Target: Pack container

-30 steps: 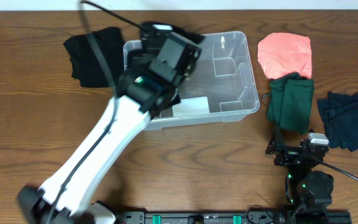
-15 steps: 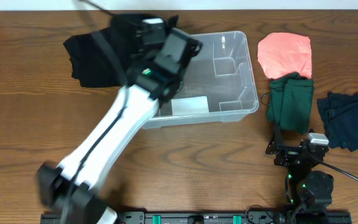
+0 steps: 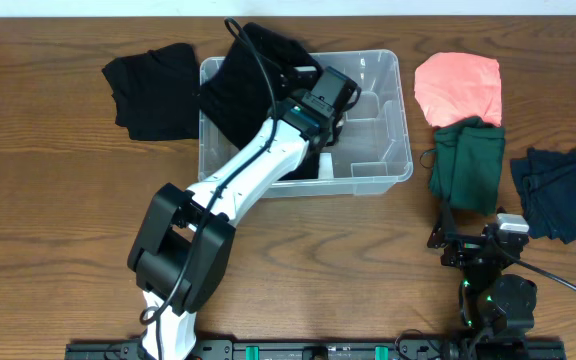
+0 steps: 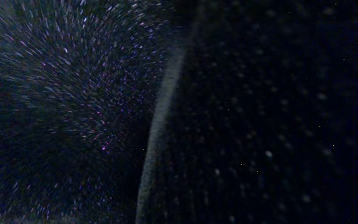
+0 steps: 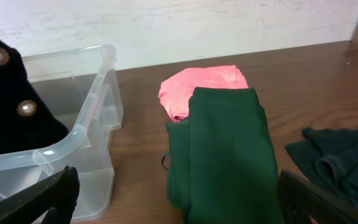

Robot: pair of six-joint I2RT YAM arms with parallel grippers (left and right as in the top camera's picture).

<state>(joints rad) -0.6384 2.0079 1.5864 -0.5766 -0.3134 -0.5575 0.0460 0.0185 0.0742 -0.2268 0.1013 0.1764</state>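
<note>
My left gripper is going to release the black garment around the middle of the clear plastic container [image 3: 329, 115], toward the green garment.
The clear plastic container [image 3: 404, 125] stands at the back middle of the table; its corner also shows in the right wrist view [image 5: 73, 142]. A black garment [image 3: 240, 85] lies draped in its left half and over the back rim. In the right wrist view this garment [image 5: 8, 118] shows two buttons. My left gripper [image 3: 320, 100] reaches into the container over this garment. Its fingers are hidden, and black cloth [image 4: 260, 112] fills the left wrist view. My right gripper [image 3: 478, 243] is open and empty at the front right, just before a green garment [image 5: 229, 149].
A second black garment [image 3: 148, 92] lies on the table left of the container. To the right lie a pink garment [image 3: 458, 88], the green garment [image 3: 468, 165] and a dark blue garment [image 3: 560, 190]. The container has moulded inner dividers [image 3: 368, 105].
My left arm has swung right and down, carrying the black garment from above the container's left back corner into the container. The right arm has not moved.
</note>
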